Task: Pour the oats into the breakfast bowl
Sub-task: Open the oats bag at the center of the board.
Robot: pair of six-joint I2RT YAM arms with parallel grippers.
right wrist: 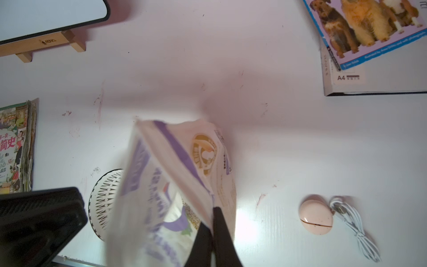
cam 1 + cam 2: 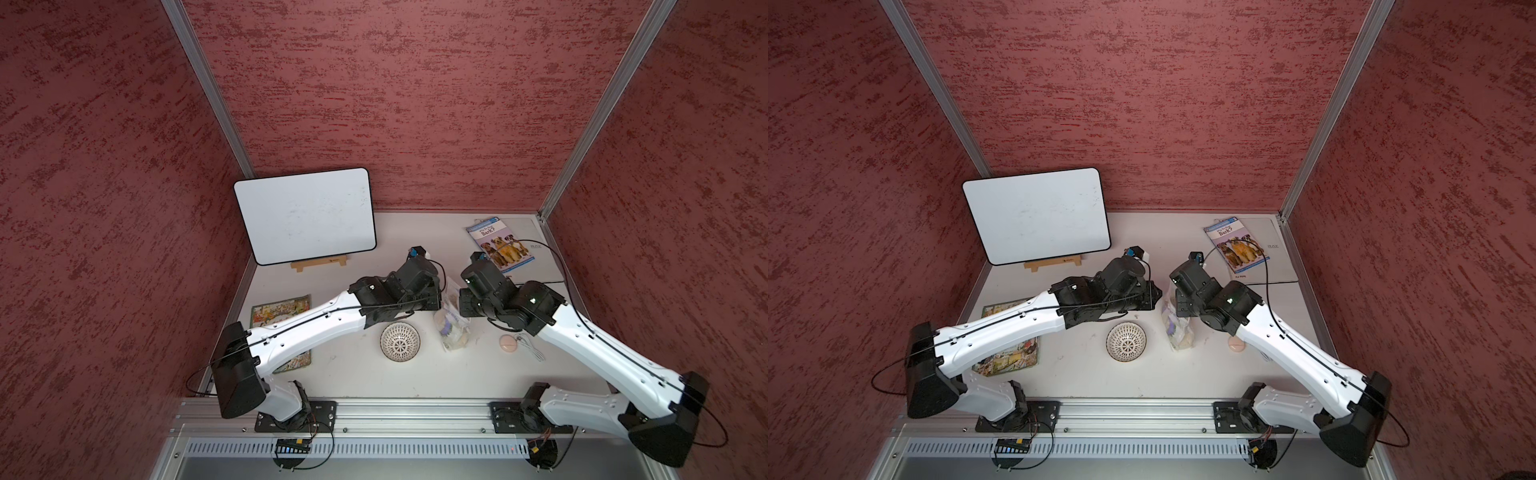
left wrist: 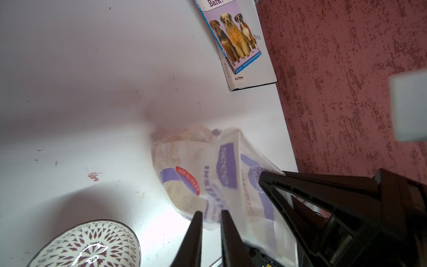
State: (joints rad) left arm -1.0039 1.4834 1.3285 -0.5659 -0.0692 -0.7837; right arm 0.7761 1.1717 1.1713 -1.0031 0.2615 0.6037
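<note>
The left gripper's fingers are nearly shut beside the pouch's printed side, so the left gripper needs to open wide and pinch the pouch's side fold (image 3: 238,204) before the right gripper lets go.
The white pouch with purple print (image 2: 451,324) stands on the table just right of the breakfast bowl (image 2: 400,341), between my two grippers. Pale oats (image 3: 182,196) show through its clear window. In the right wrist view my right gripper (image 1: 211,216) is shut on one wall of the pouch (image 1: 175,175) at its opened top. In the left wrist view my left gripper (image 3: 211,211) stands slightly open beside the pouch (image 3: 208,175), with only a narrow gap and nothing between its fingers. The bowl (image 3: 92,245), white with a dark lattice pattern, is empty and upright.
A whiteboard on a wooden stand (image 2: 305,216) leans at the back left. A dog book on a paper box (image 2: 500,245) lies at the back right and a magazine (image 2: 280,311) under the left arm. A pink disc (image 2: 508,343) and white cable (image 2: 530,345) lie right of the pouch.
</note>
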